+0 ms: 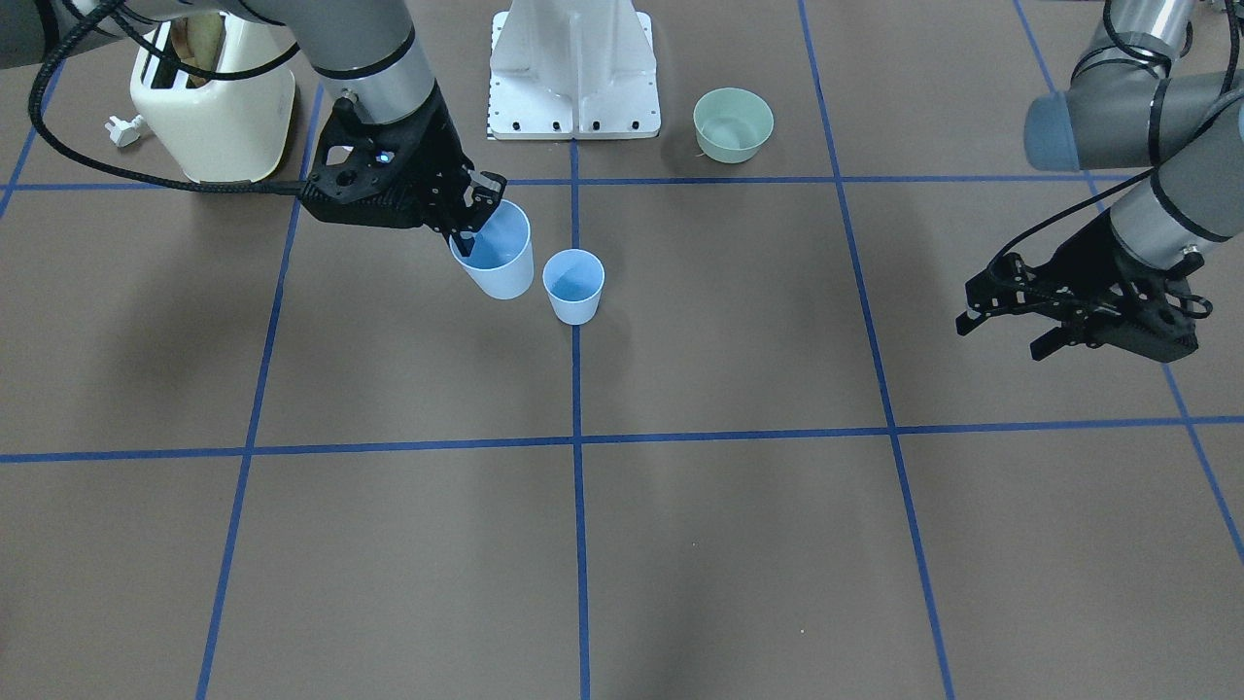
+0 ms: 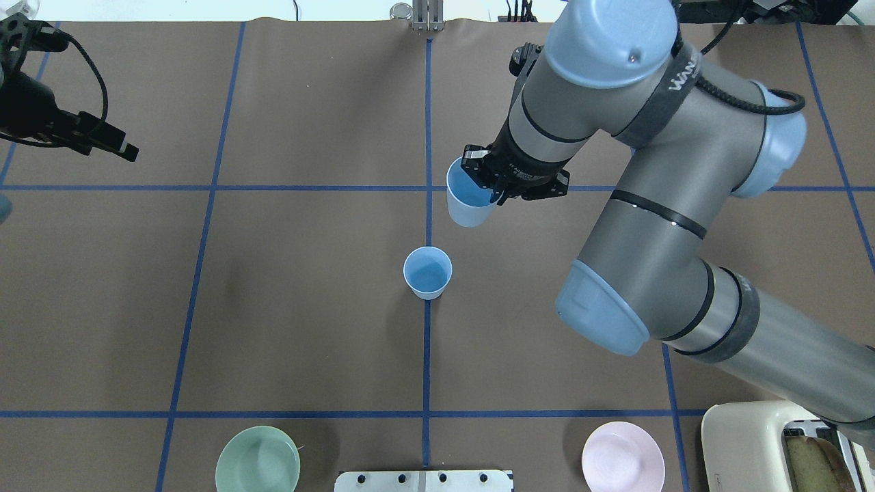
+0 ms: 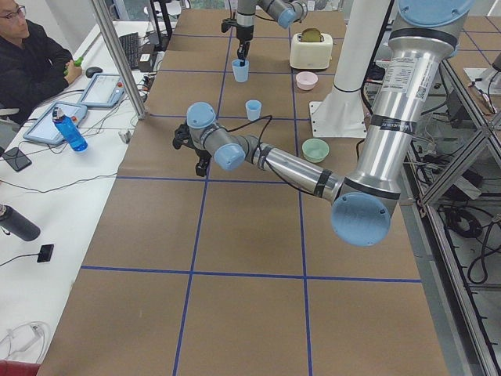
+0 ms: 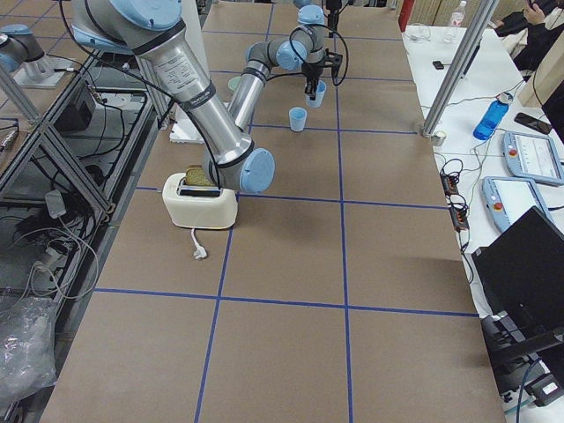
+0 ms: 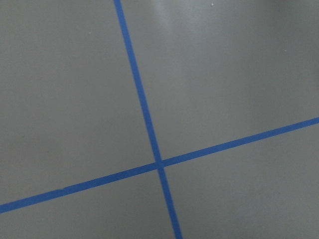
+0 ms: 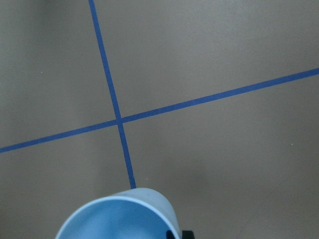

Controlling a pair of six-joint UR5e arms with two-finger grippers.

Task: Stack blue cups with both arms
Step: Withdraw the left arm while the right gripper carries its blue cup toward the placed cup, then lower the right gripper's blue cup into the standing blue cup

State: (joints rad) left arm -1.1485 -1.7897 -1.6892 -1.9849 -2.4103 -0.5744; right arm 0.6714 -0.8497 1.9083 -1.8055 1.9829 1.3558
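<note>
My right gripper is holding a pale-blue cup and will release it inside the second blue cup (image 1: 571,275) standing on the centre tape line.
My right gripper (image 1: 476,219) is shut on the rim of one pale-blue cup (image 1: 496,261) and holds it slightly tilted above the table. It also shows in the overhead view (image 2: 468,203) and at the bottom of the right wrist view (image 6: 119,219). The second blue cup (image 1: 573,285) stands upright on the centre tape line, next to the held one and apart from it, nearer the robot in the overhead view (image 2: 427,273). My left gripper (image 1: 1001,338) is open and empty, far off to the side above bare table.
A mint-green bowl (image 1: 733,124) and a pink bowl (image 2: 623,456) sit near the white base pedestal (image 1: 573,68). A cream toaster (image 1: 214,97) with bread stands beside the right arm. Blue tape lines cross the brown table.
</note>
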